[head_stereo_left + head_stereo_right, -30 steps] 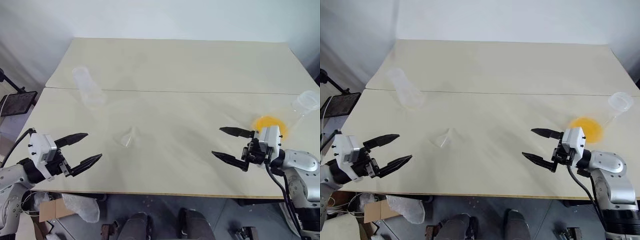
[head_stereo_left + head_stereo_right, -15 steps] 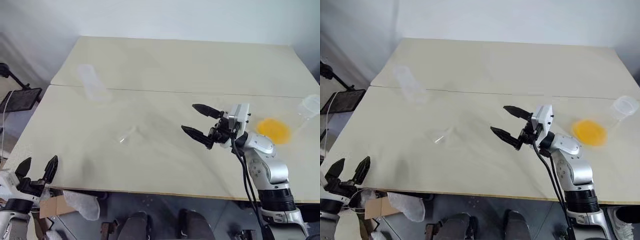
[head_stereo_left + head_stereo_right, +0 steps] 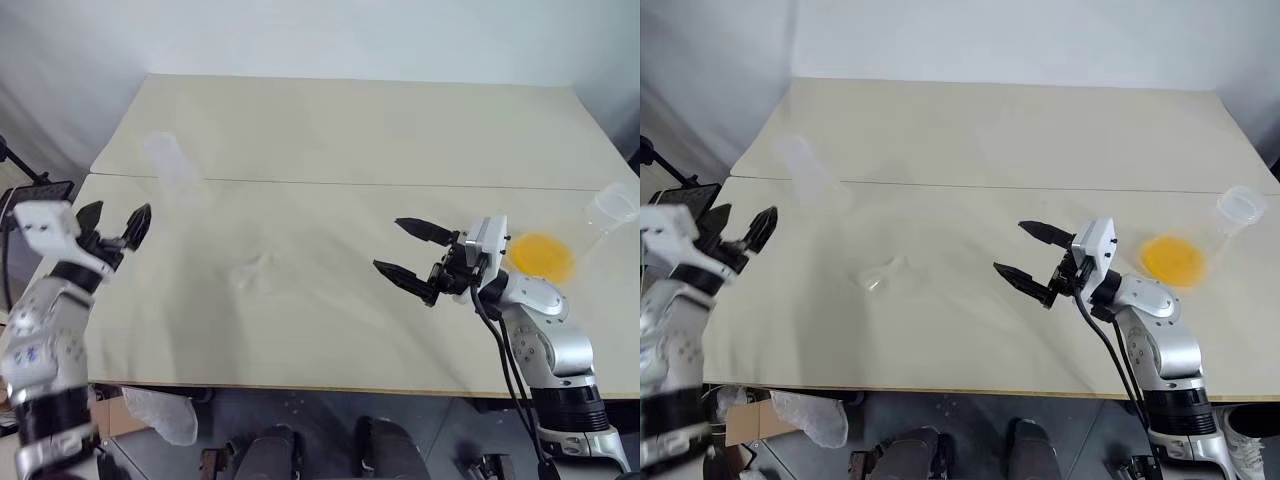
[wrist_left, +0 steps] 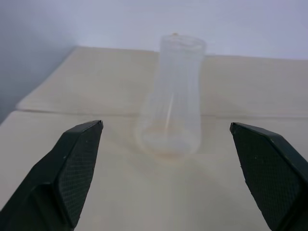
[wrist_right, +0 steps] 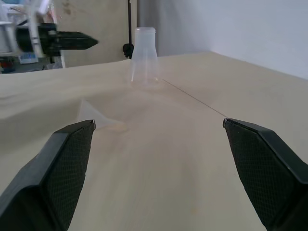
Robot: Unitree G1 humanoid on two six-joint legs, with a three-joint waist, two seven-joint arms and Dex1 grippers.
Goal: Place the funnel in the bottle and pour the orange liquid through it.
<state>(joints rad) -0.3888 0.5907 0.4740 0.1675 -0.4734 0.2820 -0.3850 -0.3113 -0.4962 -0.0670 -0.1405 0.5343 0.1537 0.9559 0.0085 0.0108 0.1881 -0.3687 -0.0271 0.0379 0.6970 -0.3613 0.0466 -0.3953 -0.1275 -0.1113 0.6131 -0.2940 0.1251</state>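
Observation:
Next, my left gripper goes to the clear bottle's upper part [image 3: 163, 150] [image 4: 181, 63], just below its rim, and closes there.
The clear bottle [image 3: 170, 165] stands upright at the table's left rear, and in the left wrist view the bottle [image 4: 171, 96] sits centred ahead of my fingers. My left gripper [image 3: 115, 222] hovers open by the table's left edge, short of the bottle and empty. The small clear funnel [image 3: 255, 272] lies on its side left of centre. My right gripper [image 3: 388, 245] is open and empty over the table's middle right, pointing toward the funnel [image 5: 94, 115]. The orange liquid [image 3: 540, 255] pools inside a clear flask behind my right wrist.
The flask's neck [image 3: 612, 208] reaches up near the table's right edge. A seam [image 3: 400, 184] runs across the cream table [image 3: 350, 120]. A black stand [image 3: 30, 200] is off the left side. A box and plastic bag [image 3: 160, 412] lie on the floor below.
My left arm has swung up from below the table's front left corner to the left edge, now facing the bottle. My right gripper came in from the right earlier.

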